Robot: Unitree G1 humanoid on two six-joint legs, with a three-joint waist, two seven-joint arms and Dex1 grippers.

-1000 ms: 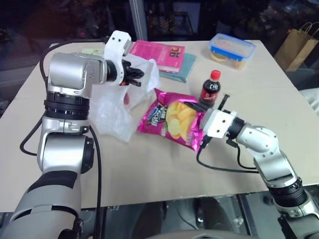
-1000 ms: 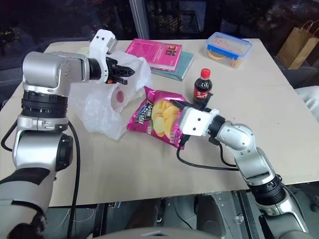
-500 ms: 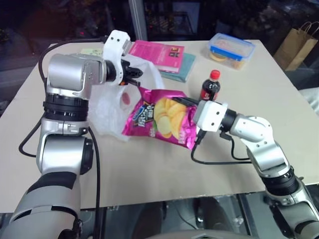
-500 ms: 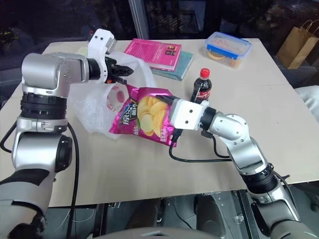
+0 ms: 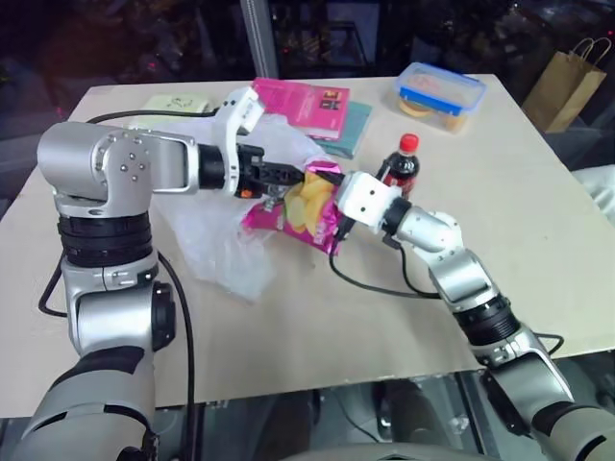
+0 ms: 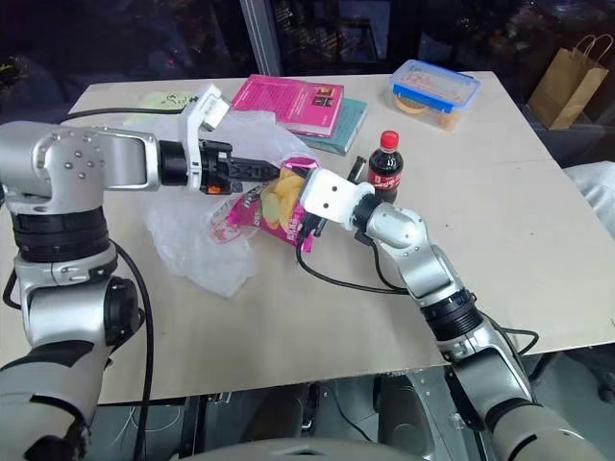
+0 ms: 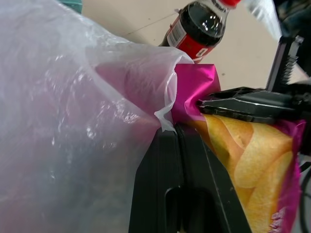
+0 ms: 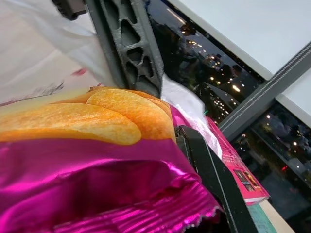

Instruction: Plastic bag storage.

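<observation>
Next, my right gripper releases the pink chip packet inside the plastic bag, just within the bag's lifted opening (image 5: pixel 299 217).
The plastic bag (image 5: pixel 216 254) is thin, translucent and wrinkled. It lies on the table (image 5: pixel 317 327) with its mouth lifted. My left gripper (image 5: pixel 288 176) is shut on the bag's rim (image 7: pixel 167 104) and holds it up off the table. My right gripper (image 5: pixel 323 175) is shut on the top edge of a shiny pink chip packet (image 5: pixel 293 206), which it holds in the air against the bag's mouth. In the left wrist view the packet (image 7: pixel 252 165) presses on the bag's raised edge, right beside my left fingers (image 7: pixel 165 160).
A cola bottle (image 5: pixel 399 168) stands just behind my right wrist. A pink book (image 5: pixel 303 101) lies on a teal one (image 5: pixel 351 130) at the back. There is a blue-lidded food box (image 5: pixel 447 91) at the back right, a pale green folded cloth (image 5: pixel 178 101) at the back left and a paper bag (image 5: pixel 567 82) beyond the table.
My right gripper has carried the chip packet left and up off the table to the bag's mouth. My left gripper has drawn back and turned, keeping hold of the bag's rim.
</observation>
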